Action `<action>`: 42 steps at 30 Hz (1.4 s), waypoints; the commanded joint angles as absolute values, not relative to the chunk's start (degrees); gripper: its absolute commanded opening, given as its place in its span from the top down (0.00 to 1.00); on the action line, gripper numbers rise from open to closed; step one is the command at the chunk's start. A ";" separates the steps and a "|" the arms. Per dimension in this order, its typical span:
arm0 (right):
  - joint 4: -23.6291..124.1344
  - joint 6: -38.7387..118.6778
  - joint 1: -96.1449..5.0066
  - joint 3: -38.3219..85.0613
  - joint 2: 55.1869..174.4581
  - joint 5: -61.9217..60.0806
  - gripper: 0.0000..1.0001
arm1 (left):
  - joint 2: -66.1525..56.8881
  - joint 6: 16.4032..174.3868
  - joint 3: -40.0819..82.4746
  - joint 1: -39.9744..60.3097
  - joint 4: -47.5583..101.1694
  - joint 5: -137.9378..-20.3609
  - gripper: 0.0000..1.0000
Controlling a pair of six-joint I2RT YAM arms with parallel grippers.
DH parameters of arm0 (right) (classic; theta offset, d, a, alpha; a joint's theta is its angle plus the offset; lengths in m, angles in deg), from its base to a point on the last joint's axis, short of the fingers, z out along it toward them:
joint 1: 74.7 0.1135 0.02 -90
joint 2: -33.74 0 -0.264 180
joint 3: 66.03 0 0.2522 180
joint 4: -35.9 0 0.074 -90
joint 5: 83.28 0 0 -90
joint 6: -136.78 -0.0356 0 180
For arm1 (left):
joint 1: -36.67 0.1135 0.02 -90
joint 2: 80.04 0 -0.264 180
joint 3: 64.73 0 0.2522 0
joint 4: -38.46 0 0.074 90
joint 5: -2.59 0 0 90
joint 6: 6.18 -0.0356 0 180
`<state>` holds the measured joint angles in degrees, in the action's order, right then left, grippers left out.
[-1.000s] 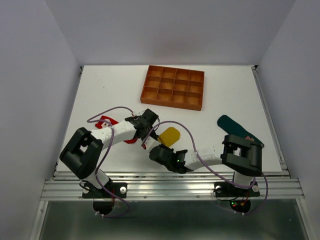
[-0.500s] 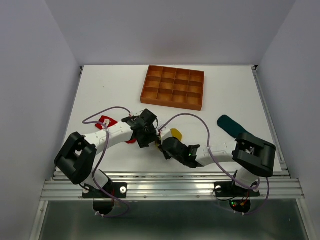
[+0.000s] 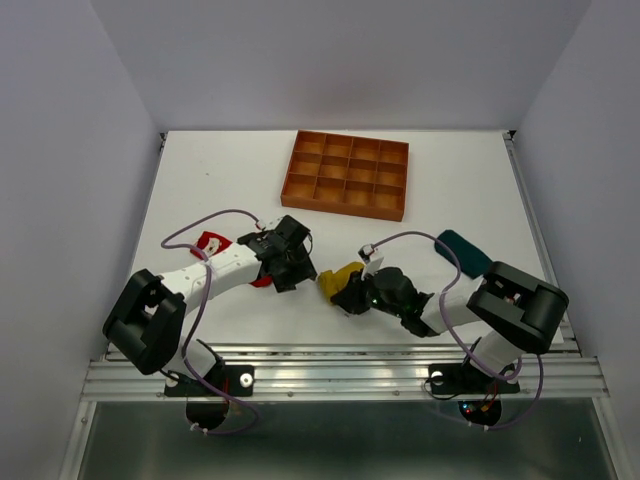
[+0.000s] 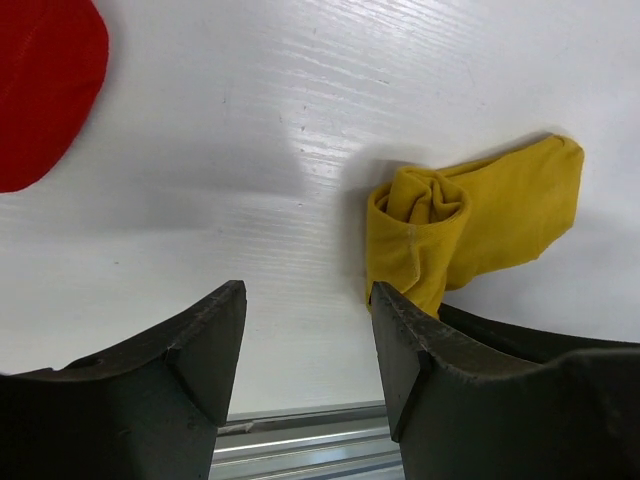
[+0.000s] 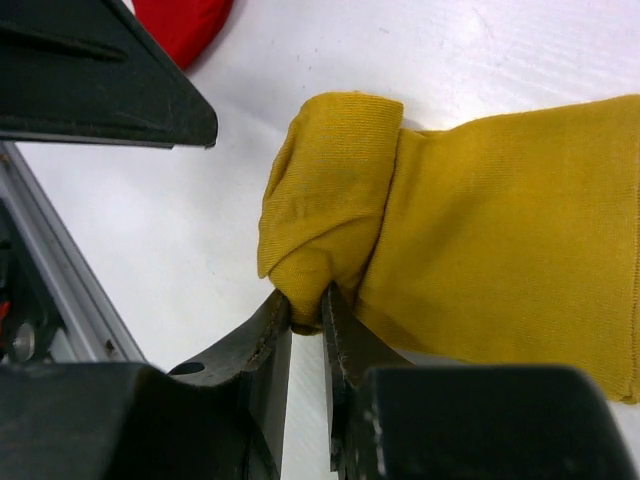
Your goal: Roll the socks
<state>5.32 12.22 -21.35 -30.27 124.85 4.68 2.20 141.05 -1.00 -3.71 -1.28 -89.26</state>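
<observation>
The rolled end of the yellow sock is outside my left gripper's open fingers, so that gripper should move over and pinch the rolled end's front side (image 4: 408,262) before my right gripper opens.
The yellow sock (image 3: 337,278) lies near the table's front middle, its end rolled into a small bundle (image 5: 330,195); it also shows in the left wrist view (image 4: 470,220). My right gripper (image 3: 352,292) is shut on the rolled end (image 5: 308,305). My left gripper (image 3: 298,272) is open and empty just left of the sock (image 4: 308,340). The red sock (image 3: 212,243) lies under the left arm, seen as a corner in the left wrist view (image 4: 45,90). The dark teal sock (image 3: 462,250) lies flat at the right.
An orange-brown gridded tray (image 3: 346,175) stands at the back middle. The metal rail of the table's front edge (image 3: 340,372) runs just below both grippers. White walls close in the left, right and back.
My right gripper has swung right and turned, taking the yellow sock's end and rolling it into a bundle. The left gripper has backed slightly left, off the sock.
</observation>
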 commanded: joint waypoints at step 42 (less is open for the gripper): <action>-8.44 -1.91 -29.26 -38.11 131.39 -6.19 0.83 | 15.94 134.62 4.75 -10.44 12.48 -82.40 1.00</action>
